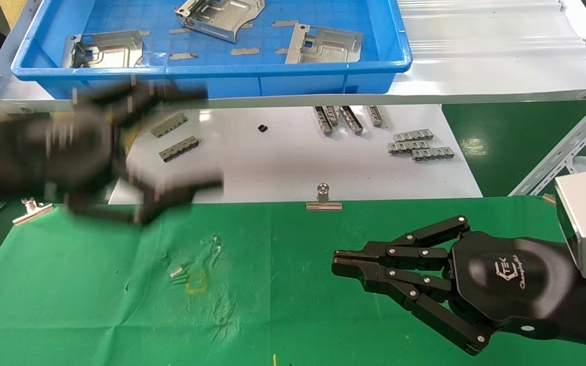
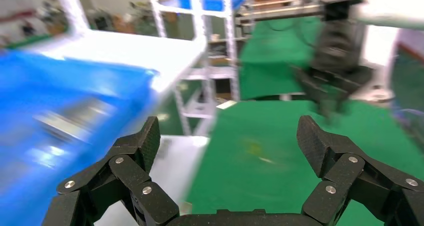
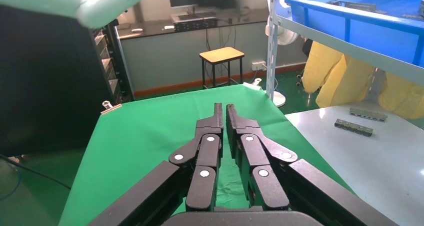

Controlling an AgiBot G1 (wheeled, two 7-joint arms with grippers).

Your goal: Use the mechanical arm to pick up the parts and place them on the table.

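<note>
Next, I'll close my left gripper on the blue tray's back middle metal part, at the metal part's narrow folded edge (image 1: 189, 7).
Three shiny stamped metal parts lie in the blue tray: one at the left (image 1: 104, 50), one at the back middle (image 1: 219, 16), one at the right (image 1: 323, 47). My left gripper (image 1: 206, 140) is open and empty, blurred with motion, above the white board's left end just in front of the tray; its fingers (image 2: 146, 141) stand wide apart. My right gripper (image 1: 334, 266) is shut and empty, high over the green cloth table (image 1: 94, 305) at the right; it also shows in the right wrist view (image 3: 223, 107).
The blue tray (image 1: 211, 68) sits on a white shelf at the back. The glossy white board (image 1: 293, 168) holds small grey notched strips (image 1: 419, 146). Silver binder clips (image 1: 324, 199) pin the cloth's far edge. A faint yellow mark (image 1: 195, 283) is on the cloth.
</note>
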